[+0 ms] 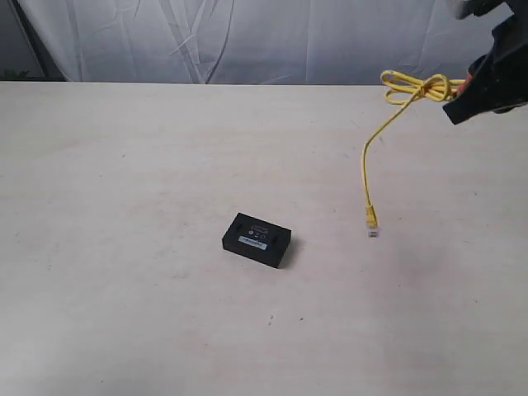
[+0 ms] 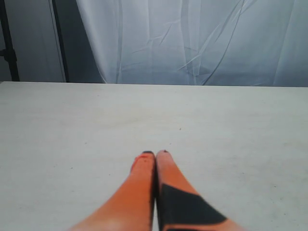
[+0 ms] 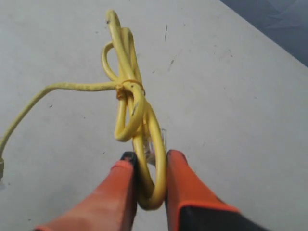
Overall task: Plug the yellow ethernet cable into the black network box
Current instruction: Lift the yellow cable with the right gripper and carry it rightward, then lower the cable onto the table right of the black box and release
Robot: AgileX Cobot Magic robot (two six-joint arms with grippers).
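Note:
The yellow ethernet cable's bundle, which now hangs above the table, will be let go by my right gripper on the tabletop (image 1: 368, 228) by its free plug, next to the black network box.
The black network box (image 1: 256, 240) lies flat on the table, a little left of centre, white label strip up. My right gripper (image 1: 464, 85) hangs above the table at the far right, shut on the looped bundle of the yellow ethernet cable (image 1: 415, 88). In the right wrist view that gripper (image 3: 150, 161) pinches the bundle's end loop (image 3: 144, 144), a clear plug tucked inside it. The cable's free length dangles above the table, ending in a plug (image 1: 372, 223) right of the box. My left gripper (image 2: 156, 154) is shut and empty over bare table, outside the exterior view.
A pale tabletop (image 1: 124, 165) spreads under everything. A white cloth backdrop (image 1: 247, 37) hangs along its far edge. A dark stand (image 2: 9, 53) rises behind the table in the left wrist view.

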